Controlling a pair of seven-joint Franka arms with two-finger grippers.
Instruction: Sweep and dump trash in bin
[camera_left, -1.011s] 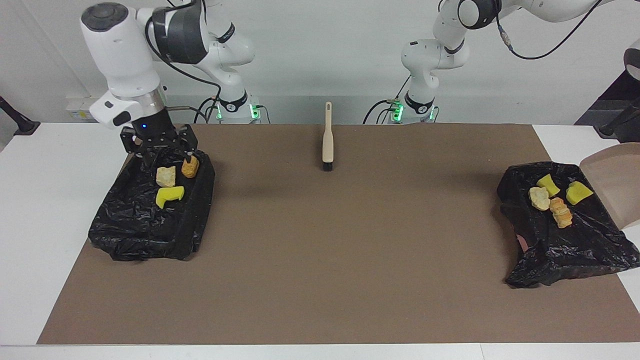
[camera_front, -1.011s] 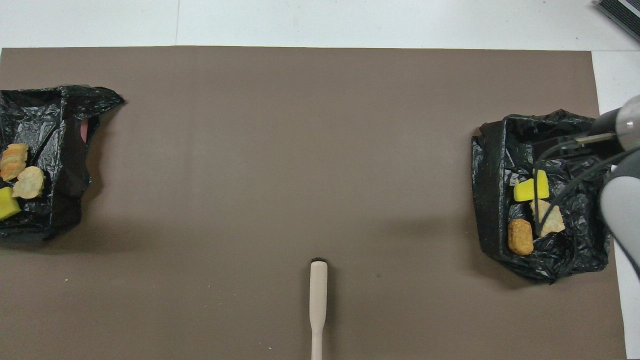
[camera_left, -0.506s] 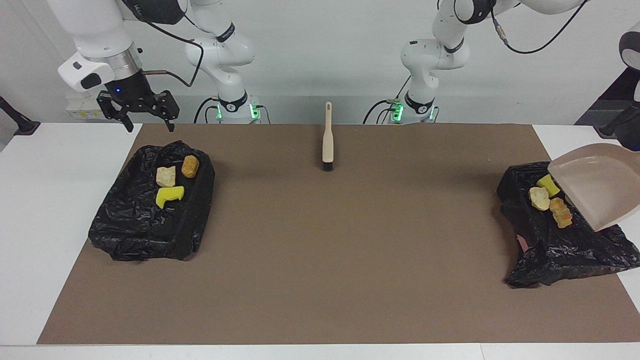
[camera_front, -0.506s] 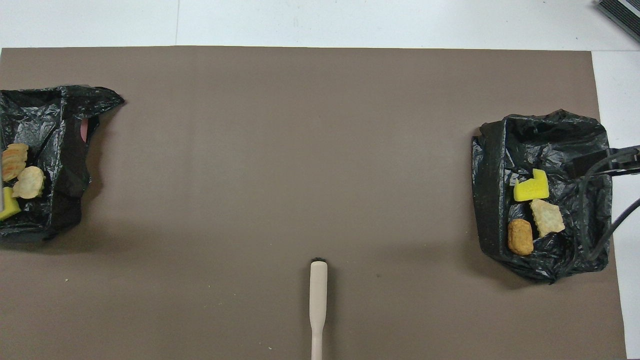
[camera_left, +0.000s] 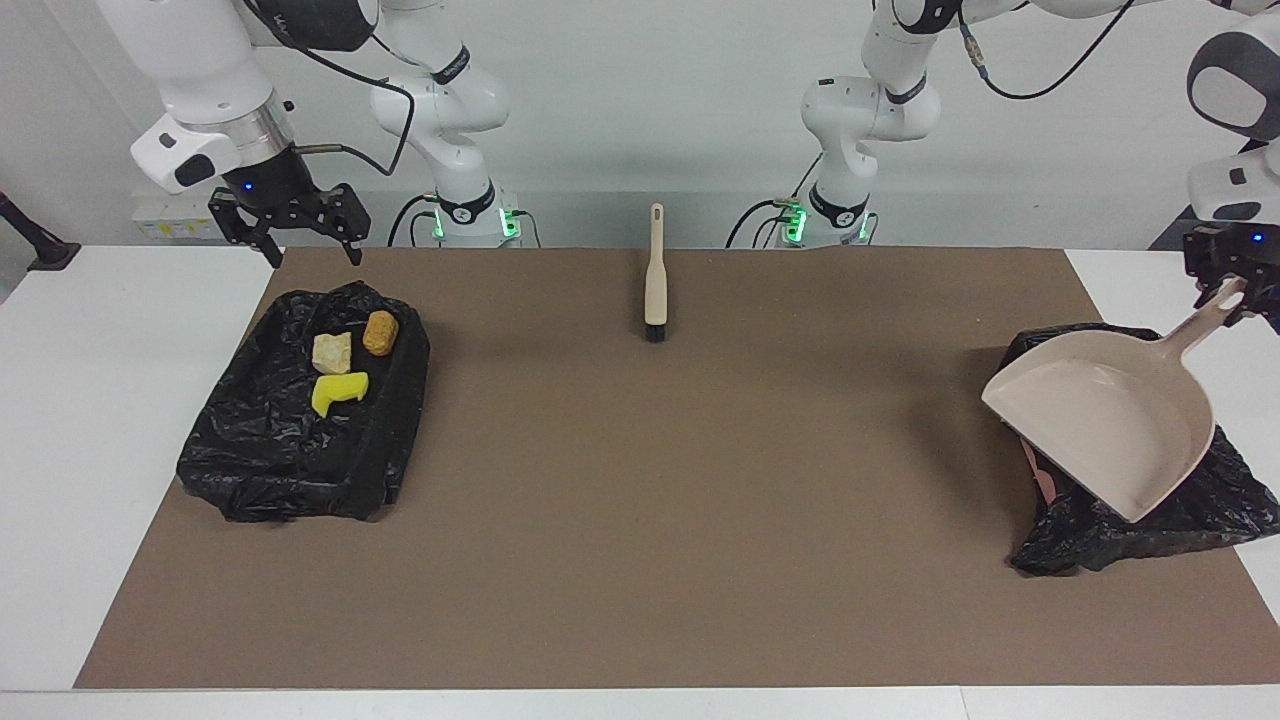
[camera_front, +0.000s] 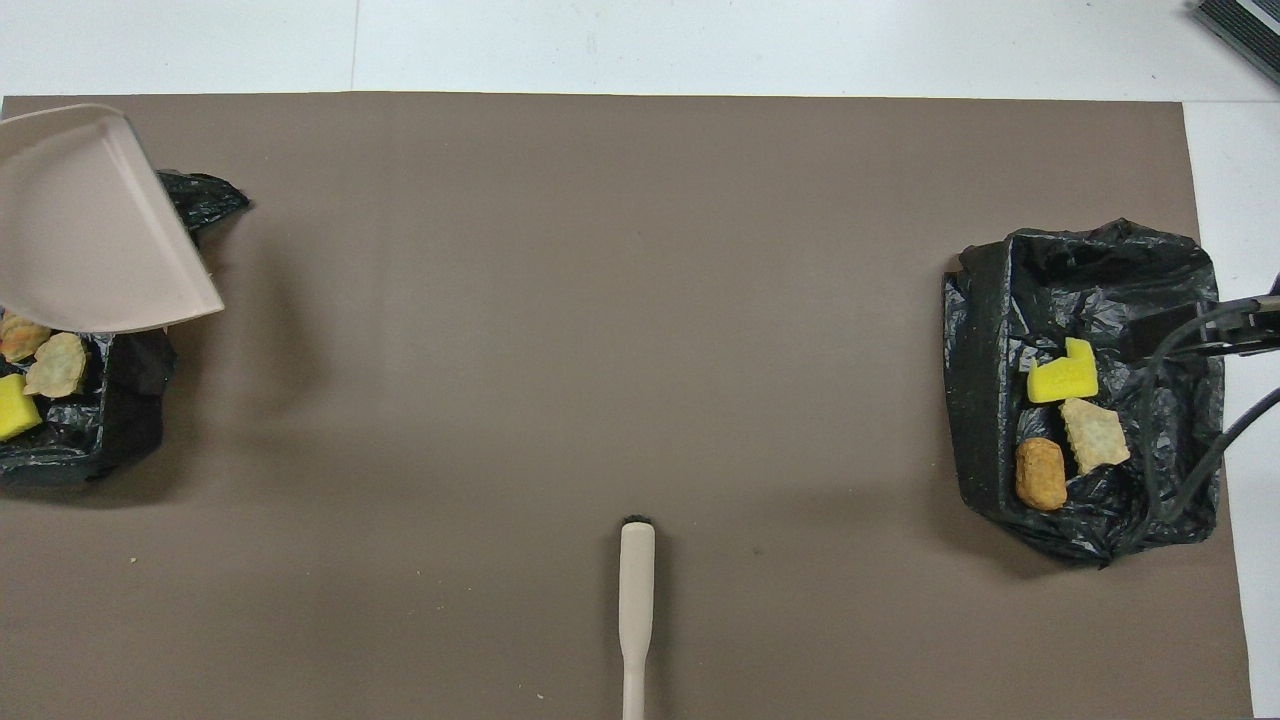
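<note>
The robot's left gripper will release the beige dustpan on the brown mat (camera_front: 621, 300) between the bagged bins, in line with the brush.
At the left arm's end of the table my left gripper (camera_left: 1233, 290) is shut on the handle of the beige dustpan (camera_left: 1110, 425), holding it tilted in the air over a black-bagged bin (camera_left: 1130, 520). The pan hides that bin's trash in the facing view. The overhead view still shows trash (camera_front: 50, 365) in that bin (camera_front: 110, 440), beside the dustpan (camera_front: 90, 230). My right gripper (camera_left: 313, 258) hangs open and empty above the robot-side edge of a second bagged bin (camera_left: 270, 470). Inside it lie three pieces of trash: a yellow sponge chunk (camera_left: 338, 392), a tan lump (camera_left: 332, 352) and a brown lump (camera_left: 380, 331).
A beige brush (camera_left: 655, 270) lies on the brown mat (camera_left: 700, 500) near the robots, midway between the arms, bristles pointing away from them. The overhead view shows the same brush (camera_front: 636, 600) and the second bin (camera_front: 975, 400).
My right gripper rose out of its bin, leaving the brown lump there, and now hangs still. My left arm swung the dustpan in over the other bin, covering its trash in the facing view.
</note>
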